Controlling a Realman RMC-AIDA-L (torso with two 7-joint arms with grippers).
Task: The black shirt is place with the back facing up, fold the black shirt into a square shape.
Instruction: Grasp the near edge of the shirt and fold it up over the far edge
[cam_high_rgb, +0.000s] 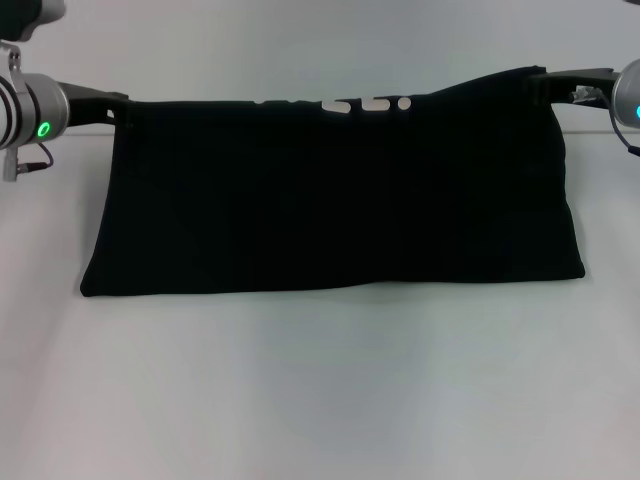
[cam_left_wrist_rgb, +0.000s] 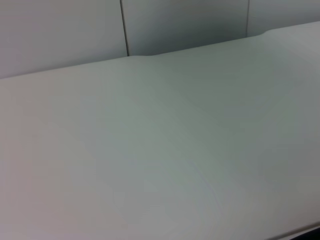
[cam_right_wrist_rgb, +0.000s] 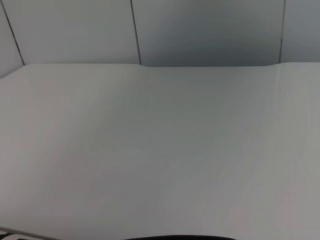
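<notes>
The robot's left gripper will release the black shirt's corner, now held at the taut far edge, on the white table (cam_high_rgb: 123, 149), just short of the thin grey line.
The black shirt (cam_high_rgb: 330, 200) lies folded into a wide band across the white table (cam_high_rgb: 320, 400) in the head view. A bit of white print shows along its far edge. My left gripper (cam_high_rgb: 120, 104) is at the shirt's far left corner and my right gripper (cam_high_rgb: 542, 84) at its far right corner. Each is shut on the cloth, and the far edge runs taut between them, a little raised on the right. The near edge rests on the table. The left wrist view shows only bare table (cam_left_wrist_rgb: 160, 150). The right wrist view has a thin dark strip (cam_right_wrist_rgb: 175, 238) at its lower edge.
White table surface runs in front of the shirt towards me. Grey wall panels (cam_right_wrist_rgb: 200, 30) stand behind the table's far edge (cam_left_wrist_rgb: 150, 55) in the wrist views.
</notes>
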